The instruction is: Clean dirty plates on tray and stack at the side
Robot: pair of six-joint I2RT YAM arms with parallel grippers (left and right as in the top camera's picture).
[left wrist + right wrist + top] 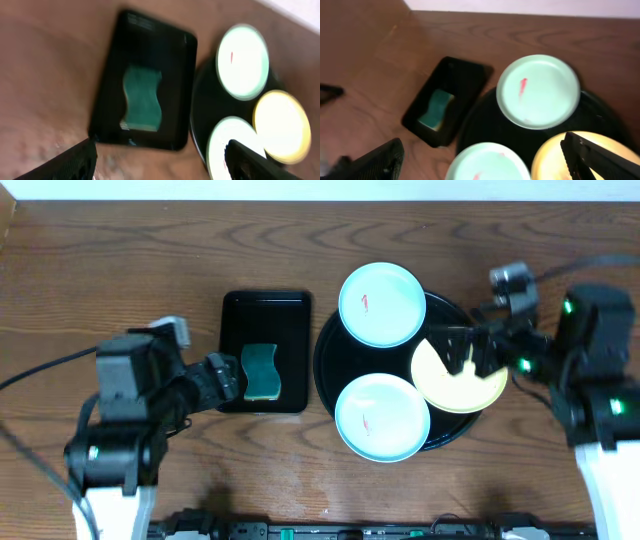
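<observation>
The robot's right gripper should close on the rim of the near mint plate, at the side (428, 414) (529, 173) next to the yellow plate.
The round black tray (328, 360) holds three plates. A mint plate (380, 304) with a red smear lies at its far edge. A second smeared mint plate (382, 417) overhangs its near edge. A yellow plate (450, 385) lies at its right. My right gripper (468, 350) is open and empty, hovering over the yellow plate (555, 155). Its wrist view also shows both mint plates (538, 91) (487, 162). My left gripper (228, 380) is open and empty, at the left edge of a rectangular tray, apart from the plates (242, 61) (277, 125).
A small rectangular black tray (290, 315) left of the round tray holds a green sponge (262, 370), which also shows in the left wrist view (143, 98). Bare wooden table (120, 270) lies around both trays. The left wrist view is motion-blurred.
</observation>
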